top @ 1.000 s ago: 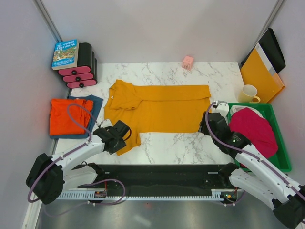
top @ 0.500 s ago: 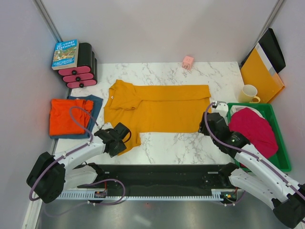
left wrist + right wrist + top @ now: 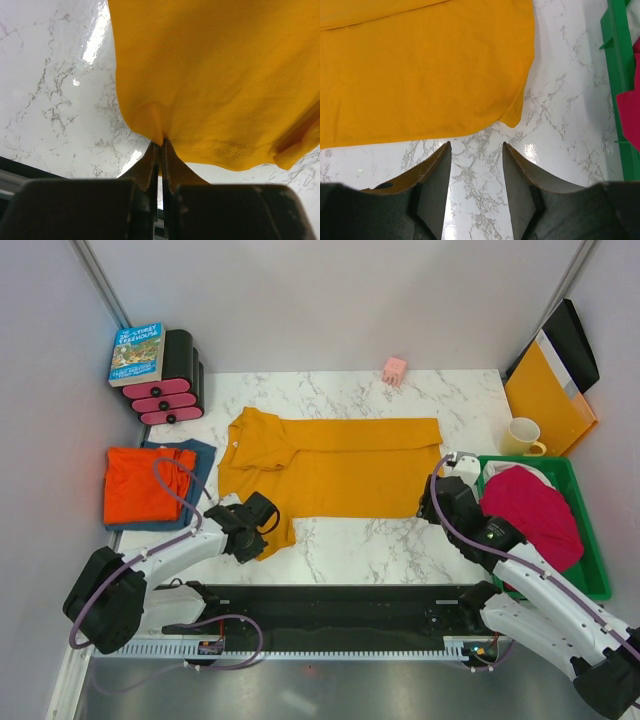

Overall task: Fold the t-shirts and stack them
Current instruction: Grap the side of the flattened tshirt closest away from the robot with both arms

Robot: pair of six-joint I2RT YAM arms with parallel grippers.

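Note:
The robot's right gripper needs to next close on the near bottom corner (image 3: 420,513) (image 3: 511,121) of the mustard-yellow t-shirt, the one nearest the green tray.
The mustard-yellow t-shirt (image 3: 330,465) lies spread across the middle of the marble table, collar to the left. My left gripper (image 3: 262,530) is shut on its near left sleeve edge (image 3: 165,135) and holds the cloth a little lifted. My right gripper (image 3: 432,502) is open and empty just off the shirt's near right corner (image 3: 512,117), above bare table. The red-orange t-shirt (image 3: 140,483) lies folded on the dusty blue t-shirt (image 3: 203,455) at the left. The magenta-pink t-shirt (image 3: 535,510) lies bunched in the green tray (image 3: 590,575).
A book (image 3: 137,352) lies on a small black chest with pink drawers (image 3: 170,390) at the back left. A small pink block (image 3: 395,369) sits at the back. A cream mug (image 3: 523,436) and a yellow-orange folder (image 3: 545,395) stand at the back right.
My left gripper has moved slightly right and down and has just shut on the sleeve. The right arm has barely moved.

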